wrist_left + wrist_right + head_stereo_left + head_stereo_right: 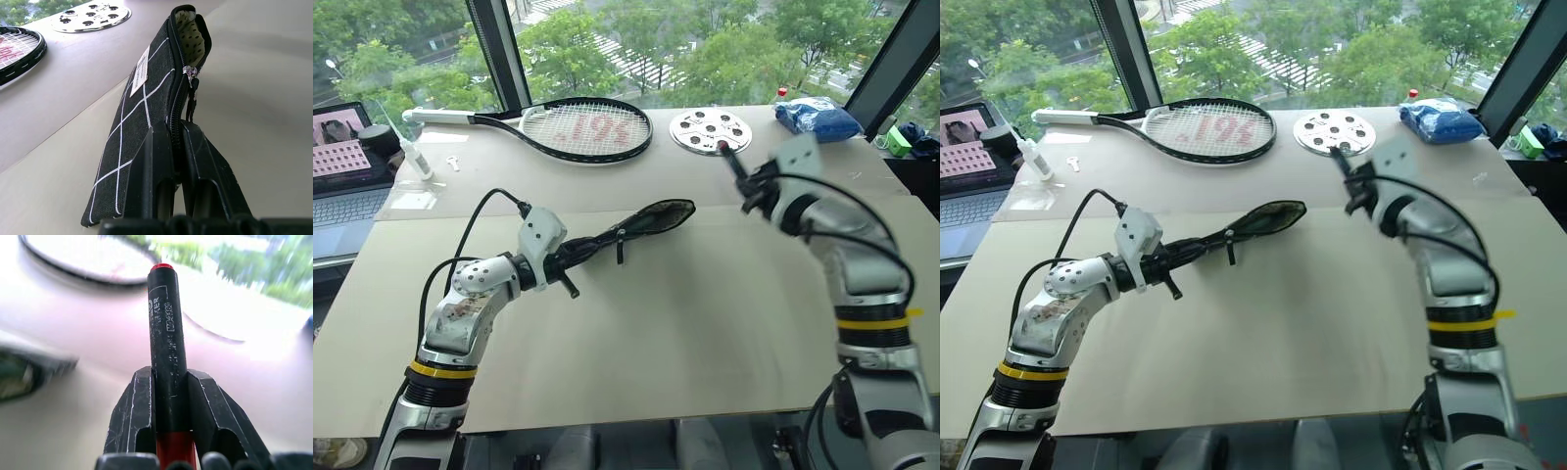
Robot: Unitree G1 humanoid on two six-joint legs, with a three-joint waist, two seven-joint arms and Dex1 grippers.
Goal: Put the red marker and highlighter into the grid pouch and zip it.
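Next, my right gripper releases the red marker inside the gaping far end of the grid pouch (651,222) (18,377). The marker is now raised above the table.
The grid pouch (651,219) is black with thin white lines and a small white label. It is held off the table, its far end gaping open and showing a pale dotted lining (191,29). My left gripper (176,134) is shut on the pouch's near end along the zipper. To the right, raised above the table, my right gripper (168,379) is shut on the red marker (164,323). Its black end sticks out past the fingers, pointing toward the far side (732,163). The highlighter is out of view.
A tennis racket (578,127) lies at the back of the table, with a white perforated disc (710,130) beside it. A blue bag (818,117) sits at the back right. An open laptop (347,166) stands at the far left.
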